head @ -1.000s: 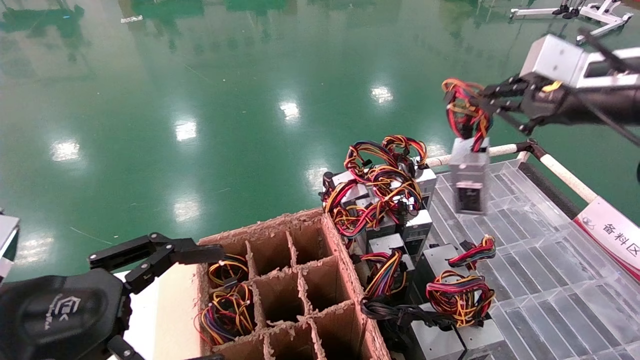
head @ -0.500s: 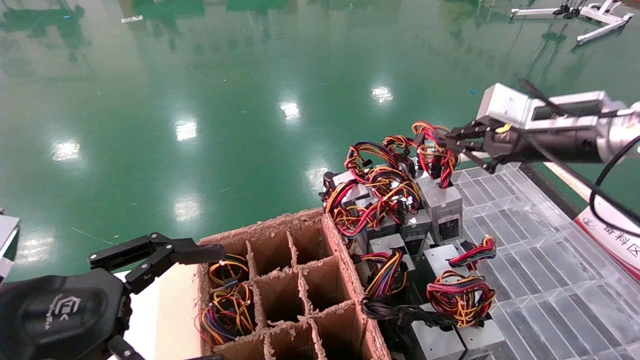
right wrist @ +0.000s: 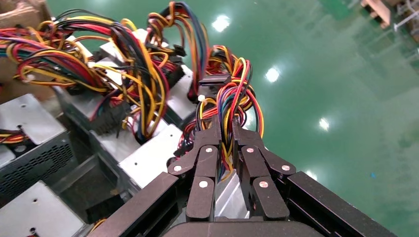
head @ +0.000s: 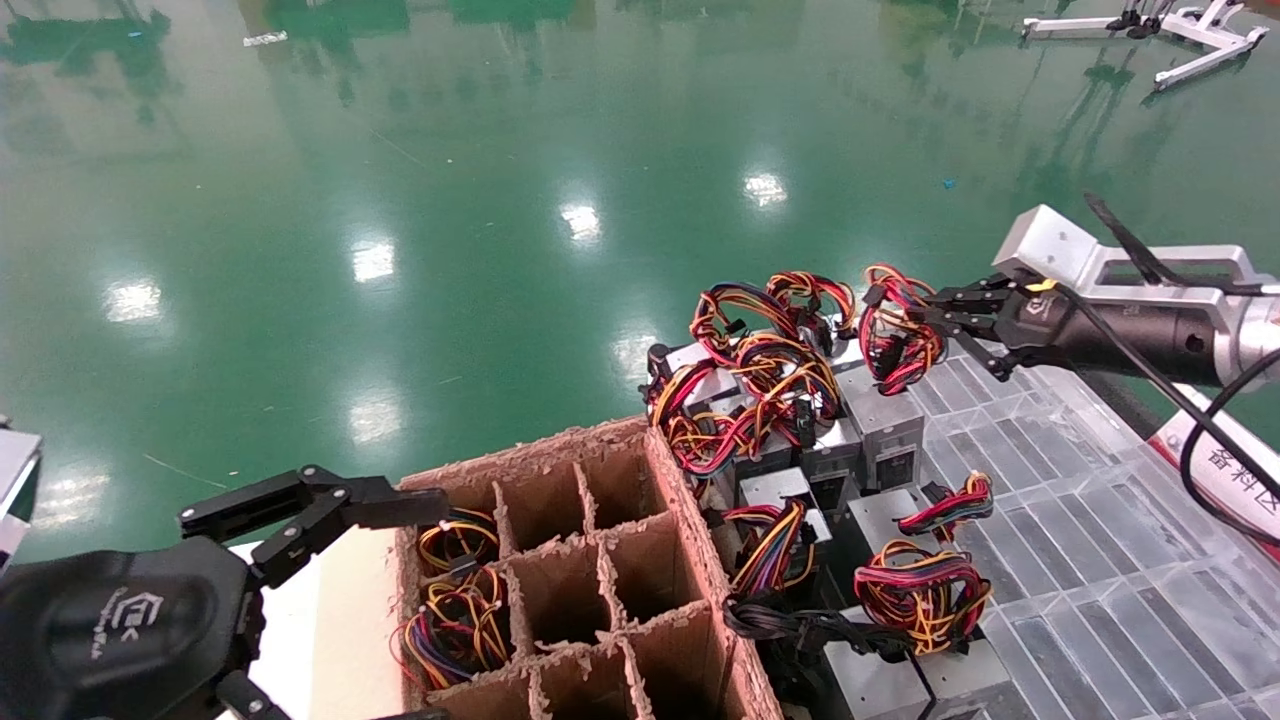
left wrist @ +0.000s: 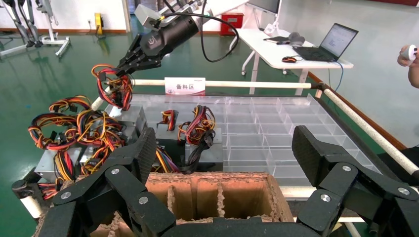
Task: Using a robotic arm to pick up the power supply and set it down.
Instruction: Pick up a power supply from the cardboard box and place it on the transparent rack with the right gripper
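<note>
The robot's right gripper should release the wire bundle on top of its grey power supply (head: 877,406), next to the tangled wires.
The power supply (head: 886,425), a slim grey box with a black vent panel, stands on end in the clear tray against the row of other supplies. My right gripper (head: 935,315) is shut on its looped red-yellow-black wire bundle (head: 900,342), just above the box. In the right wrist view the two fingers pinch the wires (right wrist: 232,98) at the right gripper's tips (right wrist: 226,127). My left gripper (head: 425,605) is parked at the near left by the cardboard box. It stands open and holds nothing, as the left wrist view of that gripper (left wrist: 225,148) also shows.
A brown cardboard divider box (head: 640,450) in front holds wire bundles in its left cells. Several other power supplies (head: 760,400) with tangled wires crowd the tray's near-left part. The clear compartment tray (head: 1080,560) stretches right, bounded by a white rail (head: 1130,352) and a sign (head: 1230,470).
My right gripper came down and toward the row, lowering the hanging power supply from mid-air into the tray beside the other supplies. It still grips the wires. The left arm stayed put.
</note>
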{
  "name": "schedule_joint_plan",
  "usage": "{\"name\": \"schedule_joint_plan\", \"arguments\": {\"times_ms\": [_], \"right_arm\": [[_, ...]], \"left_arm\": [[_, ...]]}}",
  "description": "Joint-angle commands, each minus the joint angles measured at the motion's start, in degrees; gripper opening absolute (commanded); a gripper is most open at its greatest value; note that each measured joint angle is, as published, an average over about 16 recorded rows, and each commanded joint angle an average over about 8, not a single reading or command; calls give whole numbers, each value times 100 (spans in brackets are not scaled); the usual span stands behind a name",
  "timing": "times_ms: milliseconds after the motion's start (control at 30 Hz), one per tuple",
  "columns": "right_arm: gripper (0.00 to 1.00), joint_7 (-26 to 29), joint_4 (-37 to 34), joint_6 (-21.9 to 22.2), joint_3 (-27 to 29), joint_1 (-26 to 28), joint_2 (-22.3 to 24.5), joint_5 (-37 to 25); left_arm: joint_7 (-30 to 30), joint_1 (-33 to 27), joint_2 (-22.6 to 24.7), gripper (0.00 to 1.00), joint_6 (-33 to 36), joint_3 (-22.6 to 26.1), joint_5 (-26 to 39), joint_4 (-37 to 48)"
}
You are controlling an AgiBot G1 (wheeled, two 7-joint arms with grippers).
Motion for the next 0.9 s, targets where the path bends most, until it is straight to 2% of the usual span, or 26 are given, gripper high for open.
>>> {"name": "schedule_joint_plan", "arguments": {"times_ms": [33,200,433,700,900], "right_arm": [[0,5,-5,48,50,-66,47,73],[0,288,-135,-1,422,-262,123,602],[0,641,-234,160,862,-692,96,1227],[0,843,-163,288,1114,-1121,97,1582],[0,892,-43,125,1175,-1334,228,1666]], "left_arm": [[0,0,0,100,0,0,0,0],[0,0,0,100,0,0,0,0],[0,0,0,100,0,0,0,0],[0,0,0,100,0,0,0,0],[0,0,0,100,0,0,0,0]]}}
